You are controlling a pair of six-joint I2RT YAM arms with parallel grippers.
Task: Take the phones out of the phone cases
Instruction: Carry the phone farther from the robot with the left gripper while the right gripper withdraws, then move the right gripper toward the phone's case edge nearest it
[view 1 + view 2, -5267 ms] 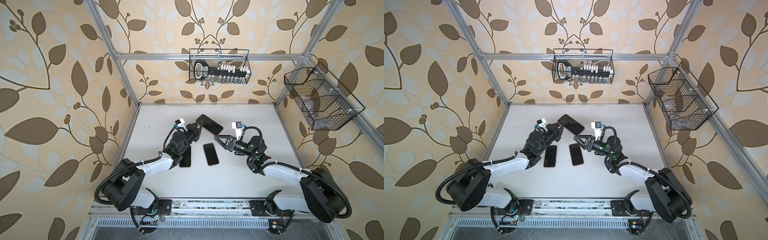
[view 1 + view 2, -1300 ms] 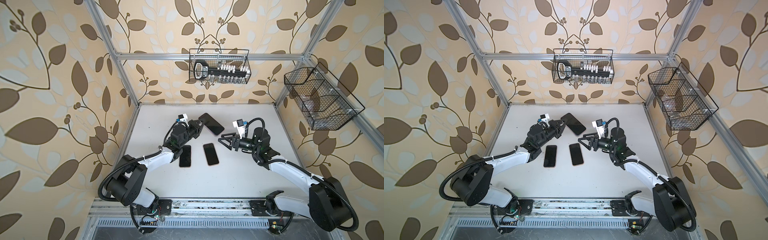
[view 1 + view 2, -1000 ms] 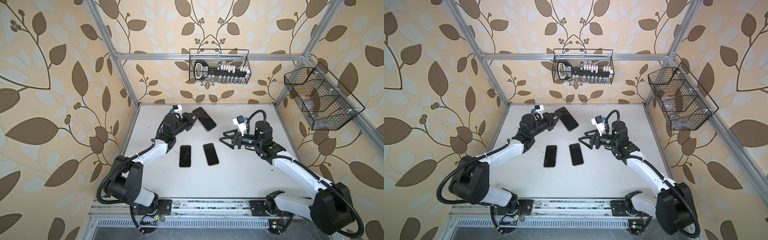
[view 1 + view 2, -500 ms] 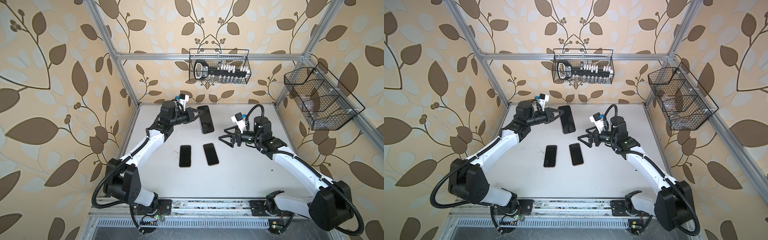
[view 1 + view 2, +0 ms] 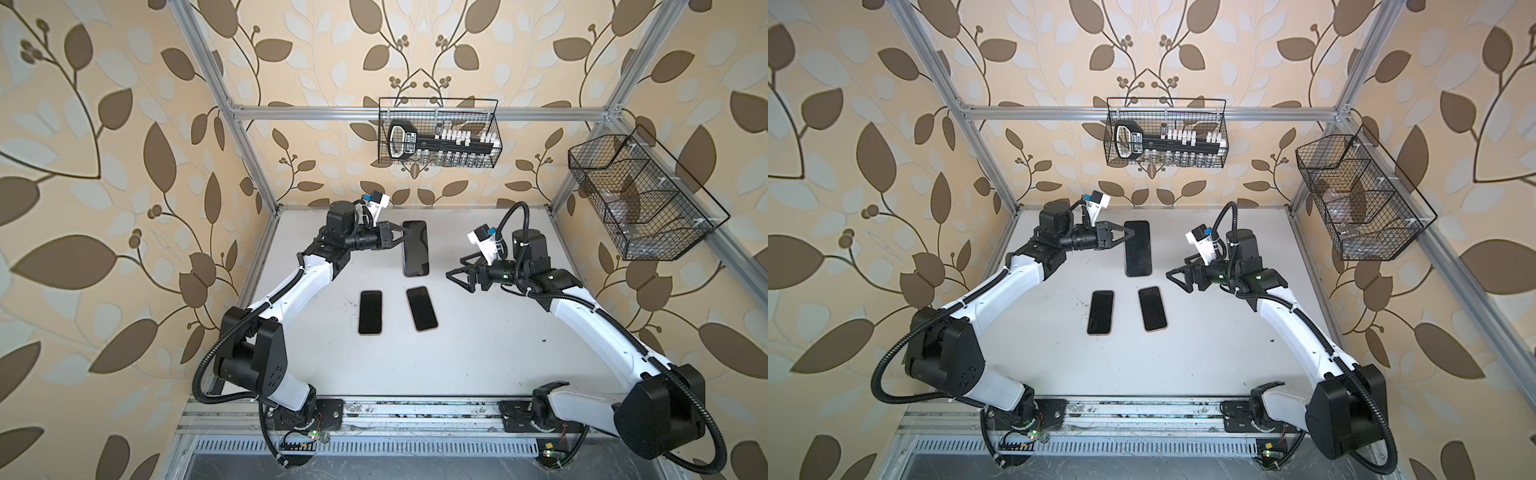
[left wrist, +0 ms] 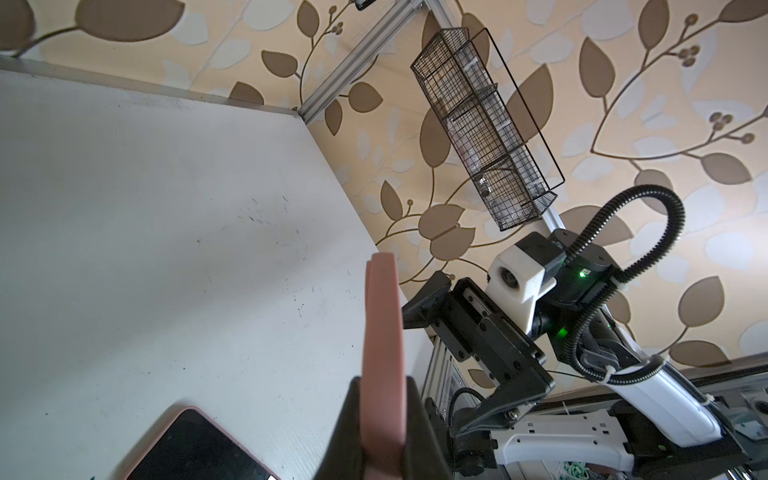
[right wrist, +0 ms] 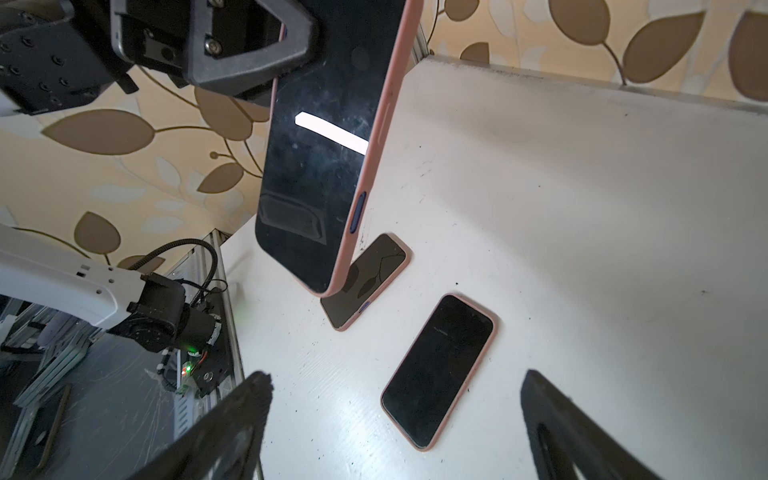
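The pink phone case wraps around the phone's edge that faces the robot's right gripper, so that gripper should pinch the case's near lower corner [image 7: 326,289] and peel it down.
The phone [image 5: 415,248] [image 5: 1137,248] has a dark screen and sits in a pink phone case [image 7: 386,124]. It hangs in the air above the back of the table, screen up in both top views. My left gripper [image 5: 401,233] [image 5: 1125,235] [image 6: 382,382] is shut on one end of it, with the pink edge [image 6: 380,332] clamped between the jaws. My right gripper [image 5: 457,279] [image 5: 1177,279] [image 7: 395,376] stands open to the right of the phone and holds nothing. It points at the phone's lower end [image 7: 324,166] without touching it.
Two more dark phones in pink cases lie flat on the white table [image 5: 478,353] below the held one, a left one [image 5: 370,312] [image 7: 374,274] and a right one [image 5: 422,308] [image 7: 438,370]. Wire baskets hang on the back wall [image 5: 438,133] and the right wall [image 5: 640,199].
My left arm has lifted the cased phone higher and turned it from a slant to lengthwise. My right gripper has stayed above the table and opened wider.
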